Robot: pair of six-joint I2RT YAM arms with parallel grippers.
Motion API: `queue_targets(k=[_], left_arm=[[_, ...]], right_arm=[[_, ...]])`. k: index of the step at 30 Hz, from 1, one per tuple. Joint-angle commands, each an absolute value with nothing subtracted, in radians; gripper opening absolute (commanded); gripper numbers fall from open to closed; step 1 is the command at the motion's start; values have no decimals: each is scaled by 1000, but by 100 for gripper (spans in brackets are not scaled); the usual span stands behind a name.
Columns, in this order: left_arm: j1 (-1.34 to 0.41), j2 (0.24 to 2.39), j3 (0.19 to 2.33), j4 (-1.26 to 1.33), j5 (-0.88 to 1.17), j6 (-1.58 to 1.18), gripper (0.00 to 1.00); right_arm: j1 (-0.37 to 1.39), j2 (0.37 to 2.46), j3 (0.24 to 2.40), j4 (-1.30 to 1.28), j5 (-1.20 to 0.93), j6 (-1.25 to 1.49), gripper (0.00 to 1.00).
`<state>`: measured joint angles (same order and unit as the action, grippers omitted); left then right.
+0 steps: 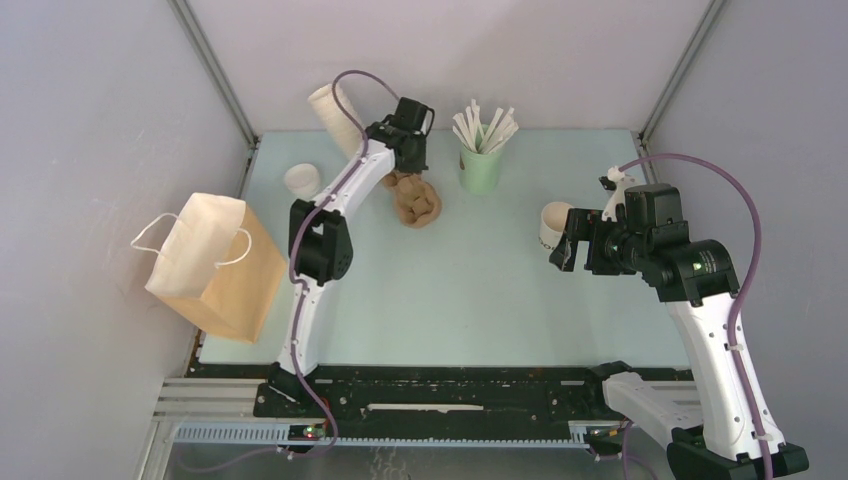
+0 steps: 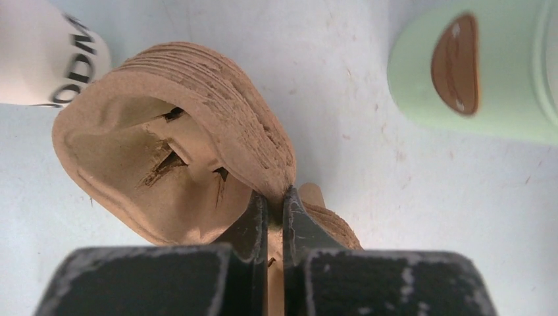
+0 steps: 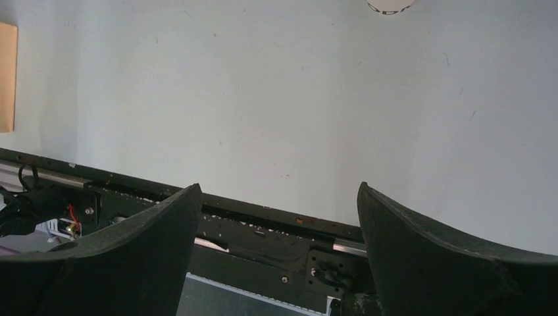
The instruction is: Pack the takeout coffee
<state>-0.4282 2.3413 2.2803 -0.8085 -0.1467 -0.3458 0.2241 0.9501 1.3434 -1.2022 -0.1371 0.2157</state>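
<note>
The brown carriers lean at a slant against the white cups, so my left gripper needs to straighten the carriers, open, and grab the edge of the carriers' near half (image 1: 398,212).
The takeout coffee cup (image 1: 553,224), cream-white with dark lettering near its base, stands at the right of the table. My right gripper (image 1: 562,248) hangs open just in front of it, with nothing between its fingers (image 3: 279,191). In the right wrist view only the cup's lettered base (image 3: 391,6) shows, at the top edge. A small white round piece (image 1: 302,180), cup or lid I cannot tell, sits at the far left. My left gripper (image 1: 408,165) is at the back, shut (image 2: 275,197) on the rim of a brown pulp cup carrier (image 2: 197,131).
A stack of brown carriers (image 1: 415,200) lies under the left gripper. A long stack of nested white cups (image 1: 335,115) leans at the back left. A pale green cup (image 1: 481,165) of white sticks stands at the back. An open paper bag (image 1: 215,265) stands at the left edge.
</note>
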Motion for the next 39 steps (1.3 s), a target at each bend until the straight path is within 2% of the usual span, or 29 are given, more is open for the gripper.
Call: queue_targets(k=[1,10,14,17,22,25,31,36,39], left_arm=[[-477,2325,2326,-833,-112,-159,0],[-485,2333,2290,-821,-32,-125,0],[-486,2333,2301,-819,-10,-137,6],[-485,2341,2304,-825,-44,-134,20],[-485,2307,2310,-840,-73,-166,60],[-478,2259,2297,-850,-79,-205,70],[-441,2153,2099,-821,-9,-329,71],[-454,2133,2020,-803,-16,-375,56],[-471,2141,2022,-824,-75,-381,52]], right_arm=[[227,952,1341,-1196,-154,223,96],[227,963,1341,-1199,-176,233,95],[226,965,1343,-1200,-179,234,95],[226,965,1341,-1203,-177,233,95],[228,970,1341,-1200,-176,229,95],[234,974,1341,-1195,-179,229,95],[242,968,1341,-1193,-177,228,95],[241,963,1341,-1192,-176,232,95],[238,960,1342,-1191,-178,233,95]])
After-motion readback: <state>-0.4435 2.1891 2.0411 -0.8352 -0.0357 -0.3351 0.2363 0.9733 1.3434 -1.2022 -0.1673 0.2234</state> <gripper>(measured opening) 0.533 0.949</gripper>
